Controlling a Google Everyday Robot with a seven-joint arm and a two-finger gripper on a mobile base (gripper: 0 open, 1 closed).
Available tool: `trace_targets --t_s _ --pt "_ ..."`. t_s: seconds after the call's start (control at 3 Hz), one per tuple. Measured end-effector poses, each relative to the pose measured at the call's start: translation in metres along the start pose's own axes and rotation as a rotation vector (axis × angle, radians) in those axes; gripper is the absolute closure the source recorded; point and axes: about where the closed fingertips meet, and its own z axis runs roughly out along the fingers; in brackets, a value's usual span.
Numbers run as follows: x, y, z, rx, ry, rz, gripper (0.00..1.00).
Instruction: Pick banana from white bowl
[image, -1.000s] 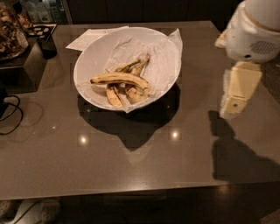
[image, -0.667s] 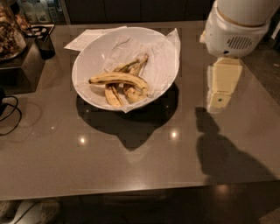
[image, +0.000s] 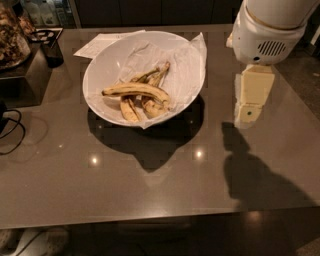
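Note:
The long yellow banana on top in the white bowl is next for my gripper, which should go to it and close near the banana's end (image: 155, 92) toward the white arm.
The white bowl (image: 105, 60) stands on the grey table, lined with crumpled white paper. Inside it lies the banana (image: 136, 90), long, yellow with brown streaks, across several shorter, browner banana pieces (image: 145, 107). My gripper (image: 248, 112) hangs from the white arm at the right, above the table and well to the right of the bowl, apart from it. It holds nothing that I can see.
A flat white paper sheet (image: 102, 42) lies behind the bowl. A dark cup (image: 50, 47) and a container of dried things (image: 12, 32) stand at the far left. A black cable (image: 12, 132) lies at the left edge. The table's front edge (image: 150, 217) is near.
The arm and gripper have moved left, toward the bowl. The bowl and the bananas have not moved.

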Motion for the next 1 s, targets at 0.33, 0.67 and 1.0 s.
trace_targets --t_s 0.33,0.67,1.0 --pt "-0.041 -0.007 -0.023 0.000 -0.048 -0.045 0.00" --pt "-0.103 -0.028 -0.041 0.018 -0.101 -0.104 0.00" --pt "-0.121 -0.035 -0.050 0.055 -0.139 -0.123 0.00"
